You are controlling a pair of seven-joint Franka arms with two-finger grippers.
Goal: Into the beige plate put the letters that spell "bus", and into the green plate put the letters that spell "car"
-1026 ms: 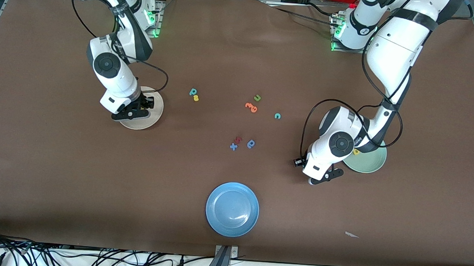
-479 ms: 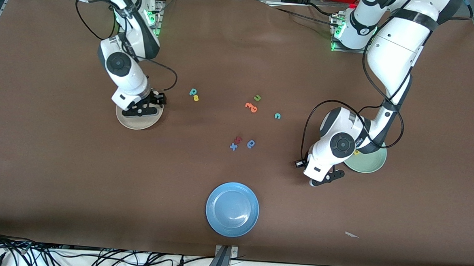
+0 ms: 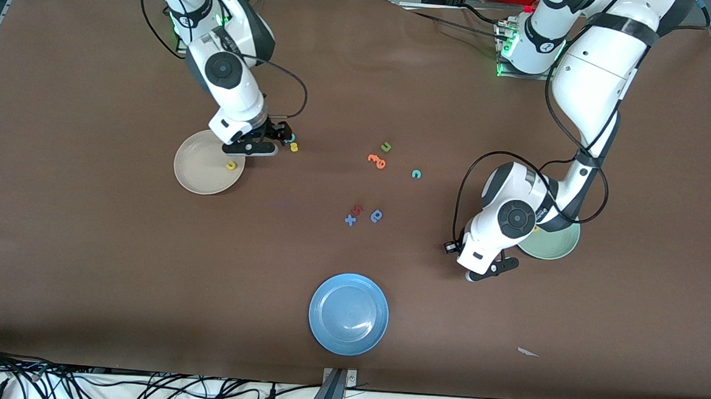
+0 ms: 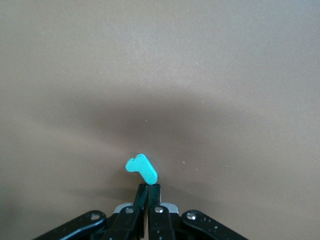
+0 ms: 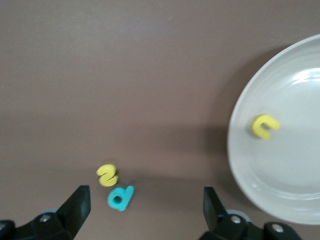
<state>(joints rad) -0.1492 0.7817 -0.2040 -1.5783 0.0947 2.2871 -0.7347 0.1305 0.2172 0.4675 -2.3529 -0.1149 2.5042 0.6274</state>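
Observation:
I should open my left gripper, reach further over the teal r and close around its body (image 4: 143, 166), because its shut fingertips meet only the end of the r.
The beige plate (image 3: 194, 173) (image 5: 295, 195) holds the yellow u (image 3: 230, 165) (image 5: 264, 126). My right gripper (image 3: 255, 148) (image 5: 145, 212) is open and empty, low over the table between that plate and the teal b (image 3: 290, 138) (image 5: 120, 197); the yellow s (image 3: 294, 147) (image 5: 107, 175) lies beside the b. My left gripper (image 3: 490, 270) (image 4: 148, 189) is shut on the end of the teal r (image 4: 141, 170), low over bare table beside the green plate (image 3: 557, 246), which its arm partly hides. The teal c (image 3: 416, 174) lies on the table nearer the middle.
Loose in the middle lie a green u (image 3: 386, 146), an orange letter (image 3: 377, 161), a red letter (image 3: 358, 209), a blue x (image 3: 350, 220) and a blue rounded letter (image 3: 377, 215). A blue plate (image 3: 348, 313) sits near the front edge.
My right gripper opened, left the yellow u in the beige plate and swung toward the teal b and yellow s. My left gripper closed on the teal r and barely moved.

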